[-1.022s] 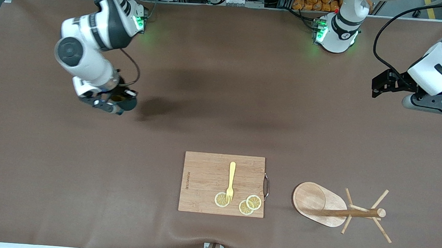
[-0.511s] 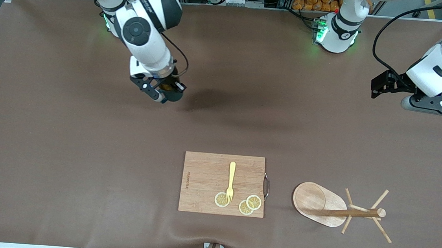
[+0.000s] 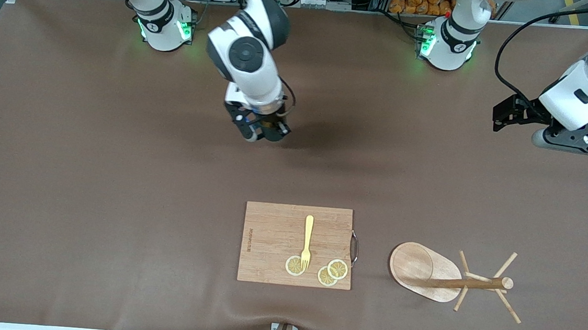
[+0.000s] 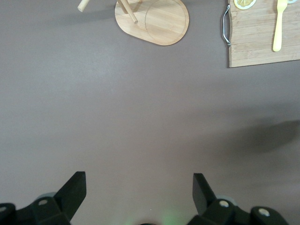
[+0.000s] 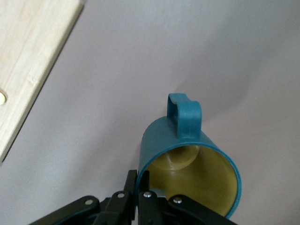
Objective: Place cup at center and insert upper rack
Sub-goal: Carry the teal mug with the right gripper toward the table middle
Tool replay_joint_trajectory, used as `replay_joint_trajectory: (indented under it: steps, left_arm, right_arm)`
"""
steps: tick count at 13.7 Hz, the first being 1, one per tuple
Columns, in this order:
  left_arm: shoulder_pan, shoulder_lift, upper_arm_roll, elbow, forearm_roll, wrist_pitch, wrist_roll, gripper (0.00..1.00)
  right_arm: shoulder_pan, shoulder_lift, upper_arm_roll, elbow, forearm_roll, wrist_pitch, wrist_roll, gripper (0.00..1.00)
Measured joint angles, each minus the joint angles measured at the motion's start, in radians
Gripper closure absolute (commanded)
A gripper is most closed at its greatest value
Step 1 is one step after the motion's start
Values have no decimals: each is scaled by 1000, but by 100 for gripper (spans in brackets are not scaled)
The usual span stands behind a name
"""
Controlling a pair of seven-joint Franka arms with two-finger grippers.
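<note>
I need to use my right gripper to set the cup, held over the table's middle, down on the bare brown cloth [image 3: 319, 144] on my side of the cutting board, in line with the yellow fork.
The cup [image 3: 277, 131] is a teal mug with a yellowish inside [image 5: 197, 168] and its handle pointing away from the wrist. My right gripper [image 3: 261, 129] [image 5: 137, 176] is shut on the mug's wall at the rim, one finger inside and one outside, over the middle of the table. The upper rack [image 3: 437, 279], a wooden mug tree, stands upright beside the cutting board, toward the left arm's end; its oval base [image 4: 154, 21] shows in the left wrist view. My left gripper [image 3: 582, 141] [image 4: 139, 177] waits open over bare table at the left arm's end.
A wooden cutting board [image 3: 273, 226] with a metal handle lies near the front camera, bearing a yellow fork [image 3: 307, 242] and lemon slices [image 3: 337, 269]. Its corner [image 5: 28, 61] shows in the right wrist view. A brown cloth covers the table.
My right arm has swung the cup from the right arm's end of the table to over its middle. The left arm has barely moved.
</note>
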Motion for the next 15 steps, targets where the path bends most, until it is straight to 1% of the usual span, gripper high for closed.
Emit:
replay_joint_trajectory:
  steps: [4,7,10,15]
  left_arm:
    - [-4,7,-1,-1,0,0,0,0]
    - [-4,10,-1,-1,0,0,0,0]
    - [-6,11,-1,-1,0,0,0,0]
    - [-8,12,-2,-1,0,0,0,0]
  right_arm:
    - [36,120,-1,97,0,62,238,100]
    - [50,188,-1,178,0,72,374,100]
    - [72,245,-2,229,0,76,425,100]
    - [78,272,-5,239,0,78,434,100]
